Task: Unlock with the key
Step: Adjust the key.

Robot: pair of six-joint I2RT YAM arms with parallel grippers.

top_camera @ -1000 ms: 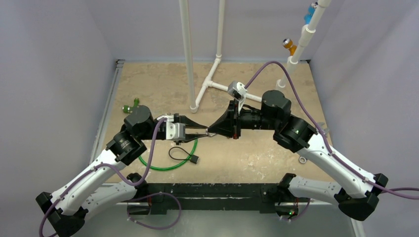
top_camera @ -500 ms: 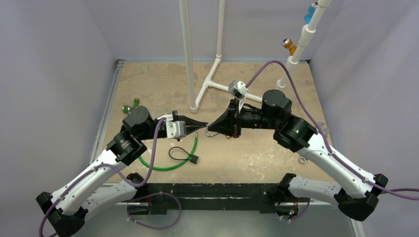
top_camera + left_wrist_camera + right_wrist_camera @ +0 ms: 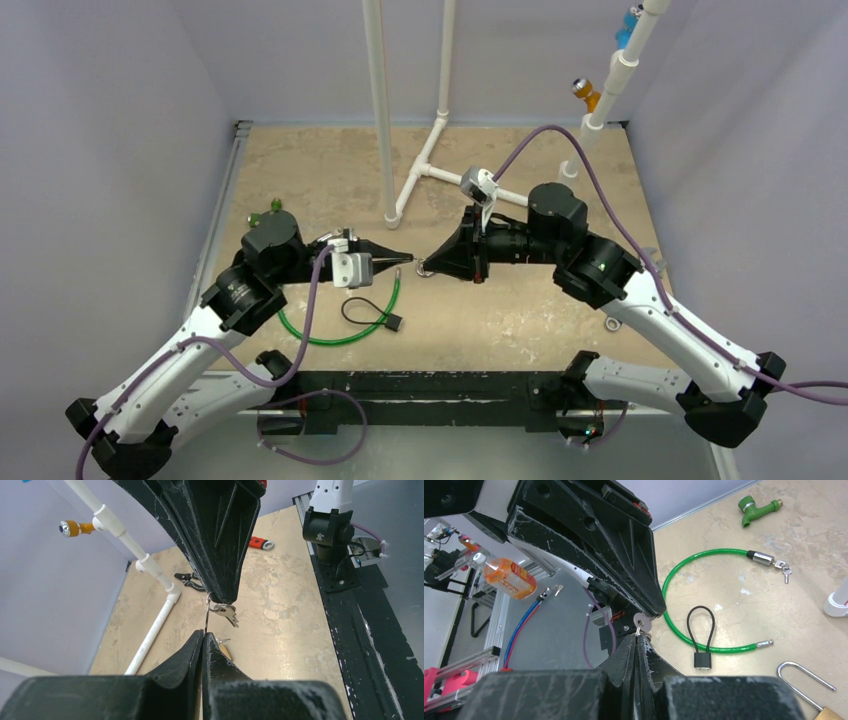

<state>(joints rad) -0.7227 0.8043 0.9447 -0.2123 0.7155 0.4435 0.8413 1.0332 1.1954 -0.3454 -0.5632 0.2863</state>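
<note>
The robot's right gripper holds only the key ring, so it should open and grasp the silver key (image 3: 642, 621) by its head while the left gripper holds the key still.
My two grippers meet tip to tip above the table's middle. My left gripper (image 3: 406, 261) (image 3: 203, 632) is shut on a silver key (image 3: 642, 621), whose head shows at its tip in the right wrist view. My right gripper (image 3: 424, 265) (image 3: 637, 639) is shut on the key ring; the other keys of the bunch (image 3: 227, 613) hang at its tip. A small black padlock with a cable shackle (image 3: 392, 322) (image 3: 702, 659) lies across the green cable lock, its body outside the loop (image 3: 340, 336) (image 3: 679, 575). A brass padlock (image 3: 809, 687) (image 3: 224, 650) lies on the table under the grippers.
A white pipe frame (image 3: 418, 175) stands at the back centre and right. A green tap (image 3: 266, 214) (image 3: 758, 504) lies at the left. Small keys (image 3: 783, 569) sit in the cable lock's end. A red tool (image 3: 259, 542) and black pliers (image 3: 187, 580) lie at the far right.
My left gripper's fingers have closed and the left arm has drawn back a little to the left. My right gripper has dipped slightly, still tip to tip.
</note>
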